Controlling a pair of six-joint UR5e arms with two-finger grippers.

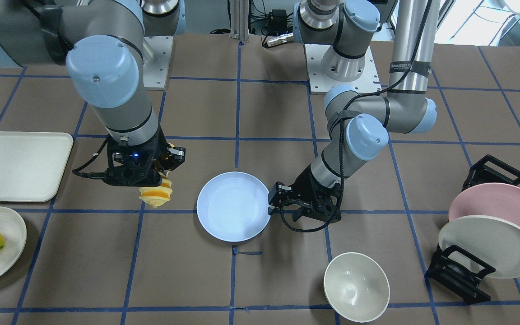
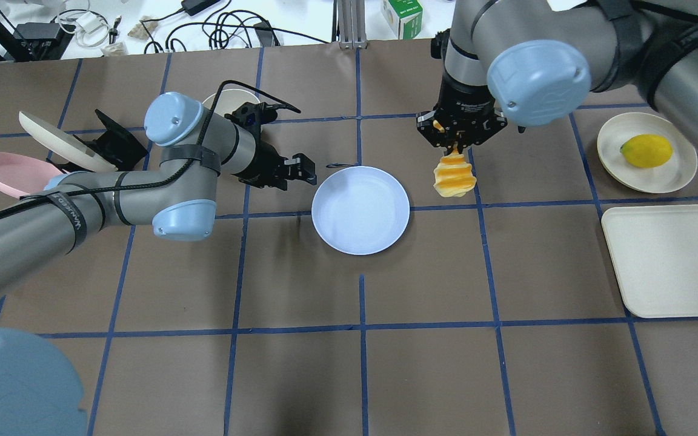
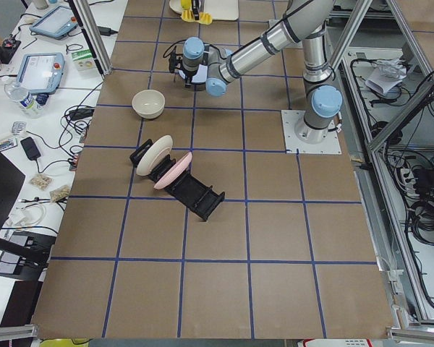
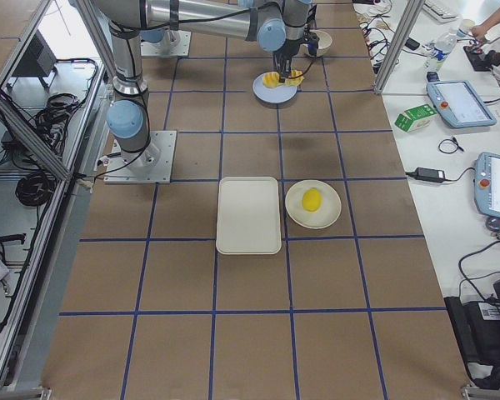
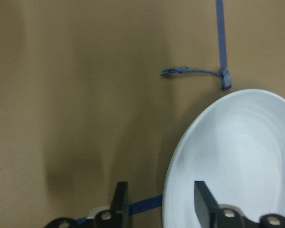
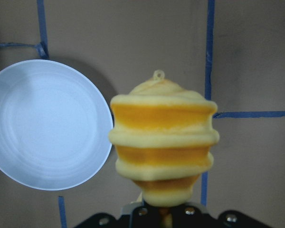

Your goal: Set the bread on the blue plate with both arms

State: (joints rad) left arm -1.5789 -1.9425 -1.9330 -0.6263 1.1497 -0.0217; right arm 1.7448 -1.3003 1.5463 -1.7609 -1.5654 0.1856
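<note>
I should use my right gripper to set the bread, now hanging above the table beside the plate, down near the middle of the blue plate (image 1: 243,208) (image 6: 34,122), a little toward my left gripper.
The blue plate (image 2: 361,209) lies flat on the table, near its middle; it also shows in the front view (image 1: 233,205) and in both wrist views (image 5: 237,156) (image 6: 42,123). My right gripper (image 2: 455,142) is shut on the middle of the bread (image 2: 454,178). The orange and yellow ridged loaf hangs down above the table, beside the plate and apart from it (image 1: 157,194) (image 6: 164,147). My left gripper (image 2: 303,172) is open and low at the plate's opposite edge. In the left wrist view the plate's rim lies between the fingers (image 5: 121,199).
A lemon (image 2: 646,150) lies on a cream plate next to a cream tray (image 2: 676,260) on the right arm's side. A cream bowl (image 1: 355,286) and a black rack holding a pink plate (image 1: 497,210) and a cream plate (image 1: 490,246) stand on the left arm's side.
</note>
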